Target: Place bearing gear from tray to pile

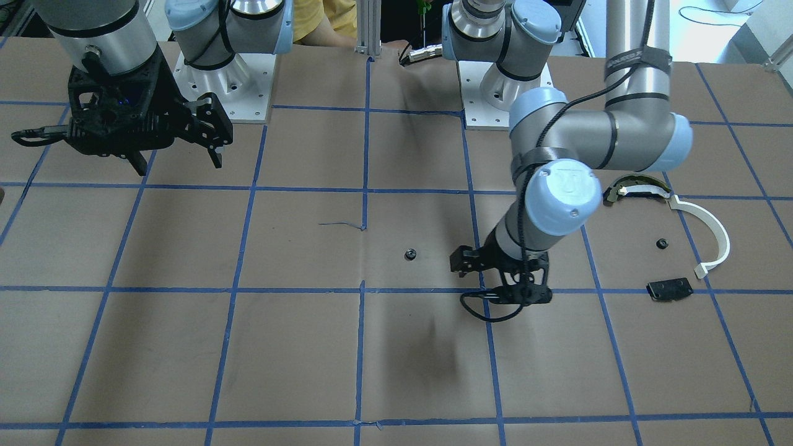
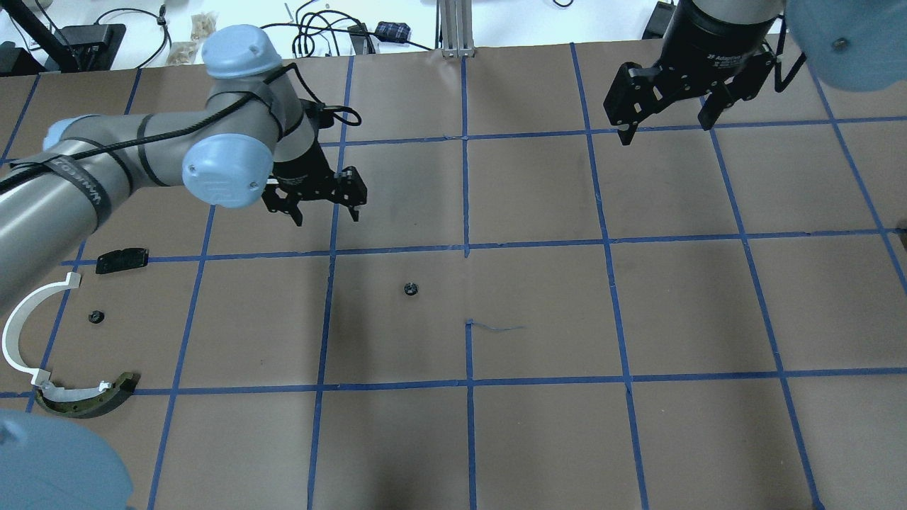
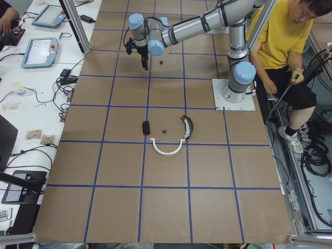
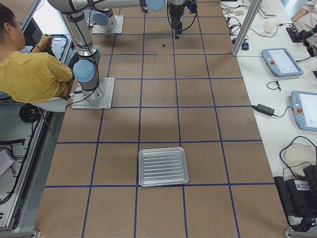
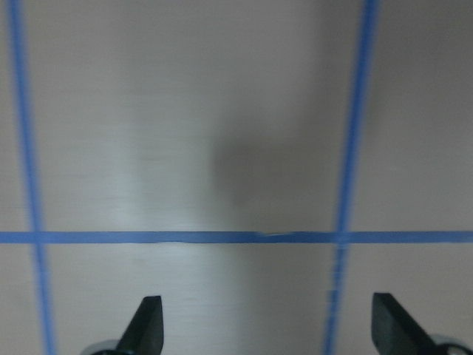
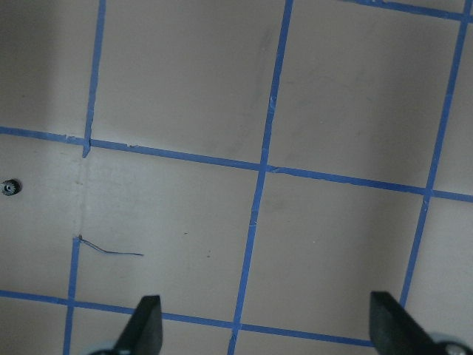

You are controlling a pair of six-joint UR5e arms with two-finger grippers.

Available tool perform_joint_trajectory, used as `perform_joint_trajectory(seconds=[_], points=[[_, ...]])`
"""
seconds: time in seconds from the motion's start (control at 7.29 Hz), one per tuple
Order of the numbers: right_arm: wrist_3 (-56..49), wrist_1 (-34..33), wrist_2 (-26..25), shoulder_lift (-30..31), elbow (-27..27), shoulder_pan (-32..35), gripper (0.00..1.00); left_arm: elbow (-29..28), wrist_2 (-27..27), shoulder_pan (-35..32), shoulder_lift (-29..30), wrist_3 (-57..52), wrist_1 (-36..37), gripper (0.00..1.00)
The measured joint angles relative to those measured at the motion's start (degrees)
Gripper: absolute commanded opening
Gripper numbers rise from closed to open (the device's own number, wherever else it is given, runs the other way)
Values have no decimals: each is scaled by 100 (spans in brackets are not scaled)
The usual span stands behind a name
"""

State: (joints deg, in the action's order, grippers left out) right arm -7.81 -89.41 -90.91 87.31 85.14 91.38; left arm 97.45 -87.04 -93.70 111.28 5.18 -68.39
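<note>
The lone bearing gear is near the middle of the table, away from the pile, and my left gripper should close on its toothed side [image 1: 410,254] next.
A small black bearing gear [image 2: 409,288] lies alone on the brown table near the middle; it also shows in the front view [image 1: 409,254] and at the left edge of the right wrist view [image 6: 9,187]. The pile lies at the robot's left: a white arc [image 2: 21,333], an olive-edged curved piece [image 2: 85,400], a black plate [image 2: 122,260] and another small gear [image 2: 96,316]. My left gripper [image 2: 324,214] is open and empty, between the pile and the lone gear. My right gripper [image 2: 666,126] is open and empty, held high. The ridged metal tray [image 4: 163,166] holds nothing that I can see.
Blue tape lines [image 2: 465,244] divide the table into squares. The two arm bases [image 1: 226,80] stand on the robot's side. A person in yellow [image 3: 282,36] sits behind them. Cables and tablets [image 4: 282,59] lie on the side bench.
</note>
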Motion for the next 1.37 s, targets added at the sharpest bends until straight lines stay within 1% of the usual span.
perform_joint_trajectory(seconds=[0.41, 1.1, 1.23, 1.37], points=[[-1, -26, -25, 56, 82, -23, 100, 166, 167, -563, 232, 349, 92, 100], [48, -64, 47, 213, 79, -30, 100, 230, 169, -807, 678, 437, 103, 100], [36, -63, 46, 237, 85, -31, 100, 230, 179, -828, 740, 499, 99, 86], [27, -66, 46, 239, 88, -37, 100, 230, 182, -843, 781, 519, 96, 80]])
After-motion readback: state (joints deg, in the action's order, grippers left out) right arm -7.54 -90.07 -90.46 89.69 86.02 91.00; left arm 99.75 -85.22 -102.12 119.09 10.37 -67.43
